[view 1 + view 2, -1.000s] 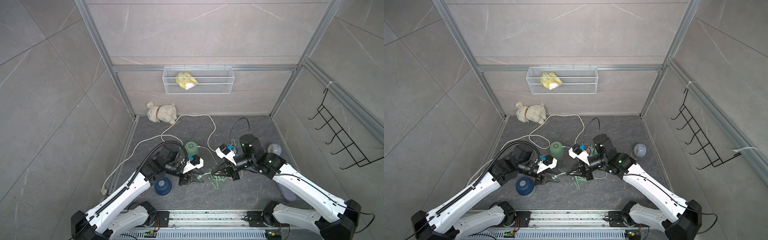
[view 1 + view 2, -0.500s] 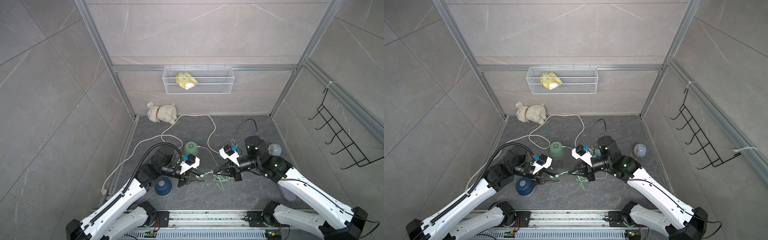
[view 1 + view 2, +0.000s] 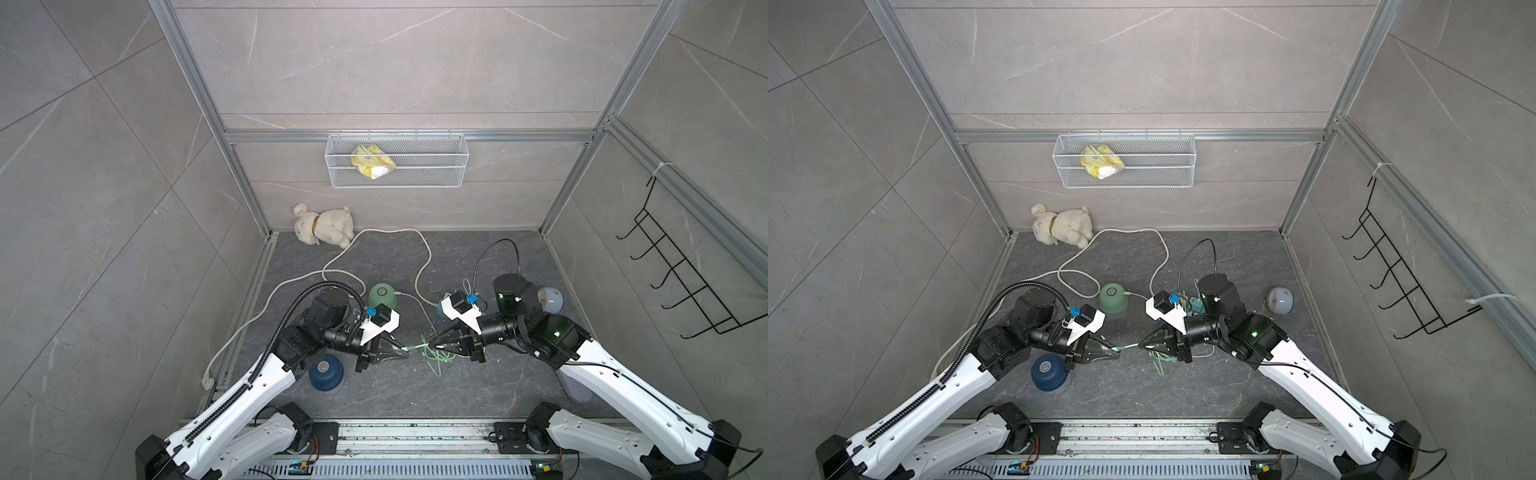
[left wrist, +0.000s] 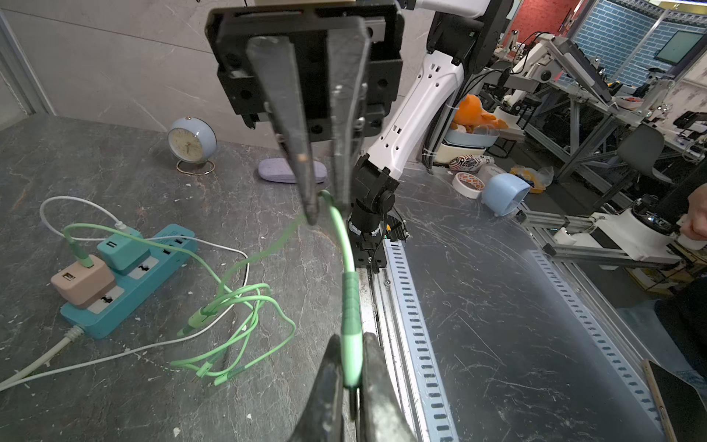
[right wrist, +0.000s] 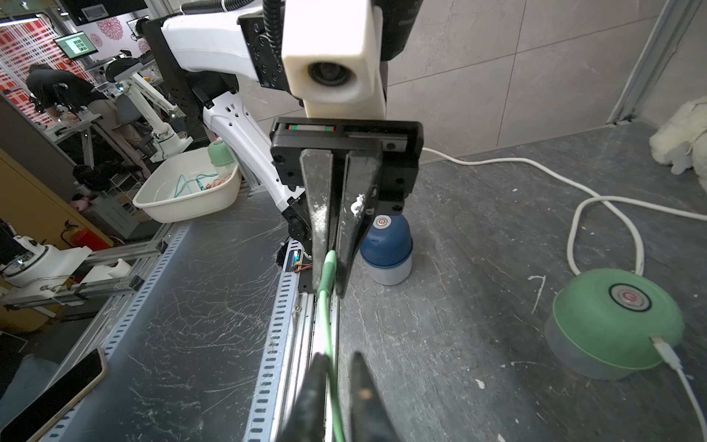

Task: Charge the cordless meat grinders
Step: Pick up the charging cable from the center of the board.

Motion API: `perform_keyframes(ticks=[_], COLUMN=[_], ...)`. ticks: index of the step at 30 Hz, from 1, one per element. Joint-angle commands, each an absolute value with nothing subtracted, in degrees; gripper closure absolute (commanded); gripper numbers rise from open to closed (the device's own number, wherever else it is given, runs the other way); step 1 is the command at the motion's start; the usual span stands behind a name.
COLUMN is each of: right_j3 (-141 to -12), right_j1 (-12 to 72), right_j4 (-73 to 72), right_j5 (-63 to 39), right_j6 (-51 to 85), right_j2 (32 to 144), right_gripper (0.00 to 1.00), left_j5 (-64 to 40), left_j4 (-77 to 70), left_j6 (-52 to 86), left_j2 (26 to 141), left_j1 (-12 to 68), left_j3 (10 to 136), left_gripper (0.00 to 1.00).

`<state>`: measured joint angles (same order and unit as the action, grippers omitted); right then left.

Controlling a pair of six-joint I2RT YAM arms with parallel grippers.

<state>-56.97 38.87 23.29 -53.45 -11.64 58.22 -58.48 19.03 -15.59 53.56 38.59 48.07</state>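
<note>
My left gripper is covering the tip of the plug. Next, I slide my right gripper up from the thin green cable so it can grip the thick sleeve (image 4: 350, 303) behind the plug.
The pale mint meat grinder (image 3: 381, 294) (image 5: 616, 321) stands mid-table with a white cable plugged into its side. The navy meat grinder (image 3: 325, 371) (image 5: 386, 245) sits beside my left arm with no cable in it. My left gripper (image 3: 405, 350) (image 4: 351, 338) is shut on the plug end of a green charging cable (image 4: 352, 302). That cable runs straight to my right gripper (image 3: 430, 344) (image 5: 338, 358), which faces it tip to tip. The right jaws stand open, and the thin green cable (image 5: 327, 325) passes loosely between them.
A teal power strip (image 4: 153, 264) carries a pink charger (image 4: 82, 283) and a teal charger (image 4: 122, 250), with loose green cable loops (image 3: 436, 359) beside it. A round clock (image 3: 550, 300), a plush dog (image 3: 324, 224), a wall basket (image 3: 397, 166) and a purple case (image 4: 275, 170) are around.
My left gripper has closed onto the green cable's plug end. My right gripper, shut on the cable before, has opened. Both arms have hardly moved.
</note>
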Motion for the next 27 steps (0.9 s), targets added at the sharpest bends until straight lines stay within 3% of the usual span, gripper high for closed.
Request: perform_keyframes(ticks=[1,7,21,27], right_j3=[-57.4,-58.4,-58.2,-58.6], right_j1=[39.0,42.3,44.8,44.8], right_j4=[21.8,19.8,16.7,16.9], right_j5=[-53.1,-51.7,-50.4,-50.1], right_j6=[-8.2,-7.3,-6.0,-6.1], right_j2=[59.6,62.1,64.8,65.6], right_gripper=[0.58,0.53,0.63,0.72], left_j5=[-60.6,-60.6,-59.7,-59.8], left_j4=[18.8,18.2,18.0,17.9], left_j6=[-16.9,-16.8,-16.1,-16.4], left_j2=[54.4,56.6,58.2,58.1], left_j1=[38.4,38.3,38.4,38.3], left_j3=[49.9,50.8,51.8,51.9], left_gripper=[1.0,1.0,1.0,1.0])
